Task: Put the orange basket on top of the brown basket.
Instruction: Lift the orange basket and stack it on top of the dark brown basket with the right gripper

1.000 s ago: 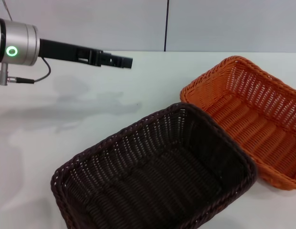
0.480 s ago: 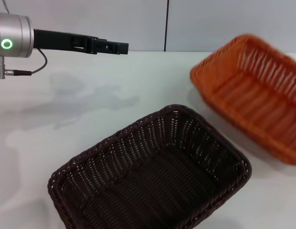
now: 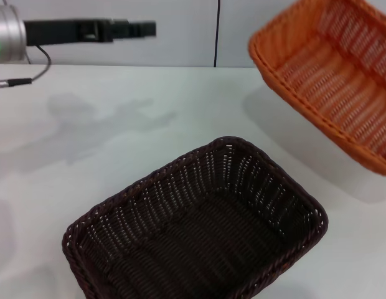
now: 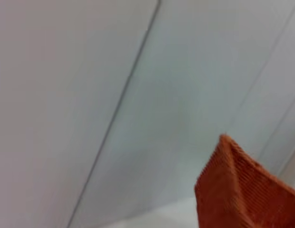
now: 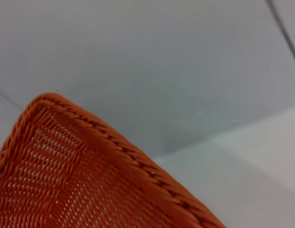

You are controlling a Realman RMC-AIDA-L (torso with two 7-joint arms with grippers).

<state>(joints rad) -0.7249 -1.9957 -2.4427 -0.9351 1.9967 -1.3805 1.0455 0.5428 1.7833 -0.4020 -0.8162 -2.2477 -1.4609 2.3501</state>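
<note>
Next, I release the right gripper's orange basket nested inside the empty brown basket [image 3: 198, 223], long sides lined up. The orange basket now hangs tilted off the white table.
The orange basket [image 3: 330, 75] hangs tilted in the air at the upper right, off the white table, with its far end cut off by the picture edge. What holds it is out of view; my right gripper does not show. The orange basket's braided rim [image 5: 138, 164] shows close up in the lower left of the right wrist view, with pale wall and table beyond. A corner of the orange basket [image 4: 238, 190] also shows in the left wrist view. The brown basket [image 3: 174, 167] sits empty on the table, front and centre. My left gripper [image 3: 146, 28] is raised at the upper left, far from both baskets.
The white table [image 3: 118, 124] stretches to a pale wall with a dark vertical seam [image 3: 217, 31] behind it. A cable [image 3: 31, 78] hangs off the left arm at the far left. Bare tabletop lies between the left arm and the brown basket.
The orange basket has risen off the table and moved up and back, tilting. The brown basket shifted slightly when the orange one left it. My left arm has climbed higher.
</note>
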